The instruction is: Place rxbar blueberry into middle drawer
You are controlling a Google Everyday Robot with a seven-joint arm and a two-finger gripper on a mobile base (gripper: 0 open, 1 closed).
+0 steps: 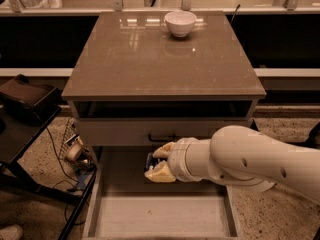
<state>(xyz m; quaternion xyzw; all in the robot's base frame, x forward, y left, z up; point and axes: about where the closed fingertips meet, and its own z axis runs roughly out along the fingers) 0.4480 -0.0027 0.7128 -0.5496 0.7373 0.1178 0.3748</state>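
Next, I lower my gripper, and only then will I open it and let the rxbar blueberry go around the centre of the middle drawer's bare bottom (151, 193).
My gripper (156, 163) reaches in from the right on a thick white arm, just below the drawer front with the black handle (161, 137). Its pale fingers (161, 172) are shut on the rxbar blueberry (149, 160), of which only a thin dark blue edge shows between them. The bar is held above the back part of the middle drawer (160, 215), a wide pale drawer pulled out toward the camera with a bare floor. The arm hides the drawer's back right corner.
A white bowl (180, 23) stands at the back of the brown cabinet top (160, 59). A black chair or stand (25, 104) and a tangle of cables (75, 154) sit on the floor to the left. A counter runs along the back.
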